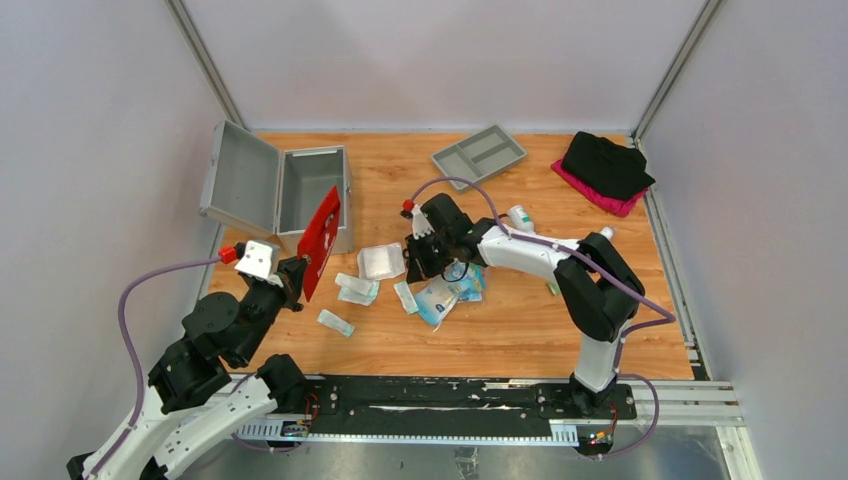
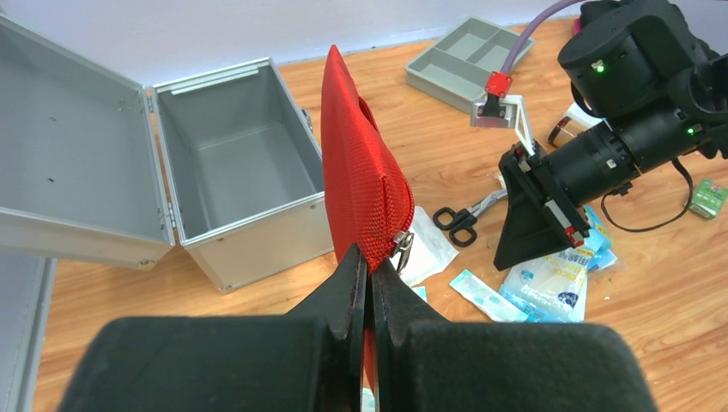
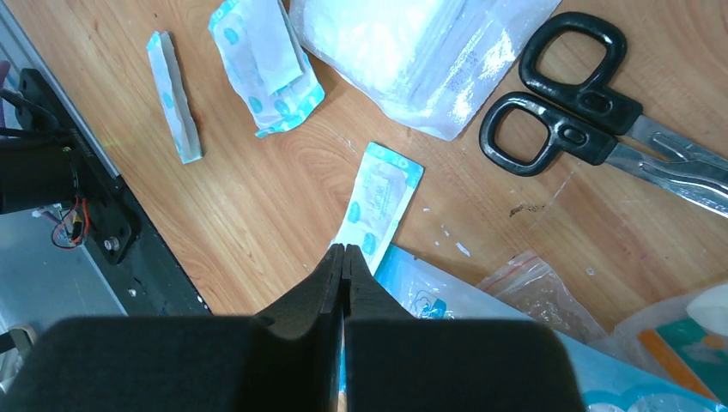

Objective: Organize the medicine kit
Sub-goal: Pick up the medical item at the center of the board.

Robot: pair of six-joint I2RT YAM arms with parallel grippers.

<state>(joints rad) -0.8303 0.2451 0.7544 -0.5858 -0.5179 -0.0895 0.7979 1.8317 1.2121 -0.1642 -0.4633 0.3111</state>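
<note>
I should open my right gripper, since it is shut above the small sachet, then lower it and pinch the small sachet's middle [image 3: 369, 221] before I bring it to the red pouch.
My left gripper [image 2: 369, 266] is shut on the lower edge of a red zip pouch [image 2: 360, 163] and holds it upright beside the open grey metal case [image 2: 232, 163]. In the top view the pouch [image 1: 321, 238] stands in front of the case [image 1: 312, 195], with the left gripper [image 1: 299, 273] below it. My right gripper [image 3: 343, 253] is shut and empty, just above a small blue-and-white sachet [image 3: 384, 190]. Black-handled scissors [image 3: 558, 112] lie to its right. In the top view the right gripper [image 1: 418, 268] hangs over the pile of packets.
A clear bag [image 3: 421, 43], a gauze pack [image 3: 266, 60], a narrow sachet [image 3: 172, 94] and a large blue packet [image 3: 481, 309] lie around. A grey divider tray [image 1: 480, 153], a white bottle [image 1: 520, 215] and a black-and-pink cloth [image 1: 605, 168] sit at the back.
</note>
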